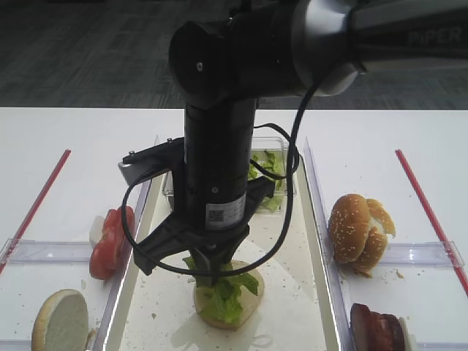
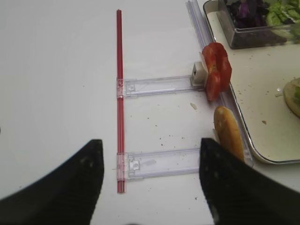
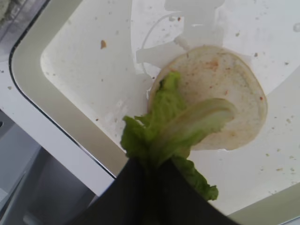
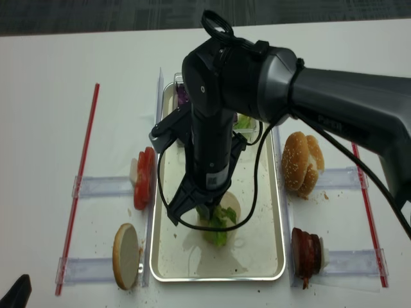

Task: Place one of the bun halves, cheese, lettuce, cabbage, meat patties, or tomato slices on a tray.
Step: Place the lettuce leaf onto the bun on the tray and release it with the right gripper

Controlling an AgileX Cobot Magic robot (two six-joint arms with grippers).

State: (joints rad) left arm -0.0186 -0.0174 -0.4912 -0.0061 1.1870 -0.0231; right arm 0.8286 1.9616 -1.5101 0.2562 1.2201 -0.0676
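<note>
The pale bun half (image 4: 221,228) (image 3: 183,124) is lying on the tray. Next, my right gripper lets go of the lettuce on the near side of it.
My right gripper (image 3: 151,161) is shut on a crinkly light-green piece of lettuce (image 3: 173,126). It holds the leaf just above a pale flat bun half (image 3: 225,79) that lies on the cream-white tray (image 3: 70,112). From above, the right arm stands upright over the tray (image 1: 292,292), with the lettuce (image 1: 223,292) hanging onto the bun half (image 1: 252,296). My left gripper (image 2: 150,143) is open and empty, over the white table to the left of the tray (image 2: 262,93).
Tomato slices (image 1: 110,241) and a pale bun half (image 1: 60,322) stand on clear racks left of the tray. Sesame bun halves (image 1: 355,230) and meat patties (image 1: 376,329) stand to its right. A clear tub (image 1: 270,164) with lettuce and cabbage (image 2: 248,11) sits at the tray's far end. A red strip (image 2: 119,93) crosses the table.
</note>
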